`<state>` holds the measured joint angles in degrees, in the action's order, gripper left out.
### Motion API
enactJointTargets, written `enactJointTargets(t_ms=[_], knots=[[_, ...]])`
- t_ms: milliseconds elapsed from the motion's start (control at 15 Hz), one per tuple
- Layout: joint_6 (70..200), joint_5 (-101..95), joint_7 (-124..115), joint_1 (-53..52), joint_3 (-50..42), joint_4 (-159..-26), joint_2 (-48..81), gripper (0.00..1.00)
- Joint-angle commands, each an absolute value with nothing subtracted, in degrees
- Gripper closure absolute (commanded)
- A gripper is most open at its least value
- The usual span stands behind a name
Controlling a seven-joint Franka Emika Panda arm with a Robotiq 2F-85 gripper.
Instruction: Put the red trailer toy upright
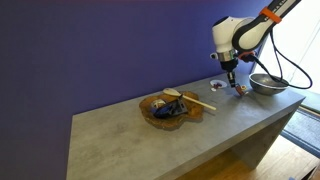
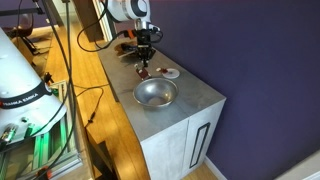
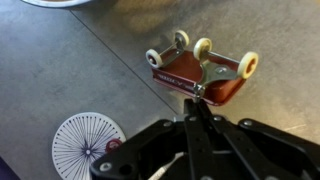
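Note:
The robot will set the red trailer toy down with its gripper on the counter [image 1: 223, 97] between the white dish and the tip of the wooden handle.
The red trailer toy [image 3: 195, 72] is a small red body with whitish wheels. In the wrist view its wheels point up and it sits tilted over the grey counter. My gripper [image 3: 200, 98] has its fingers shut together on a metal part at the toy's near edge. In both exterior views the gripper [image 1: 236, 80] [image 2: 143, 60] points down at a slight tilt at the counter near the steel bowl, with the toy [image 1: 240, 90] [image 2: 143, 72] as a tiny red spot at its tips. I cannot tell whether the toy touches the counter.
A steel bowl [image 1: 266, 84] [image 2: 155, 94] stands close beside the gripper near the counter's end. A small round white dish [image 1: 217, 85] [image 2: 169, 73] [image 3: 87, 145] lies on the other side. A wooden tray [image 1: 170, 107] with objects sits mid-counter. A purple wall stands behind the counter.

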<state>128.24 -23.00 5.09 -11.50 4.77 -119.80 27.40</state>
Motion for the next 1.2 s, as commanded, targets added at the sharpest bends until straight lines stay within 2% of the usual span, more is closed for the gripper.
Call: enactJointTargets(t_ms=[0, 467, 667, 933, 1000, 1133], knots=[[143.4, -20.1, 8.5, -7.1, 6.3, -131.7, 20.1, 0.99], [169.2, -15.9, 14.9, -1.4, 7.3, -148.1, 12.6, 0.99], [179.2, -9.9, 20.4, 3.7, 12.2, -153.2, 11.7, 0.99], [193.3, -13.3, 21.6, 12.6, 19.5, -157.3, 14.1, 0.99], [188.3, -12.2, 20.4, 8.5, 16.3, -154.9, 14.2, 0.99], [189.2, -12.3, 20.5, 9.3, 16.8, -155.5, 14.3, 0.96]])
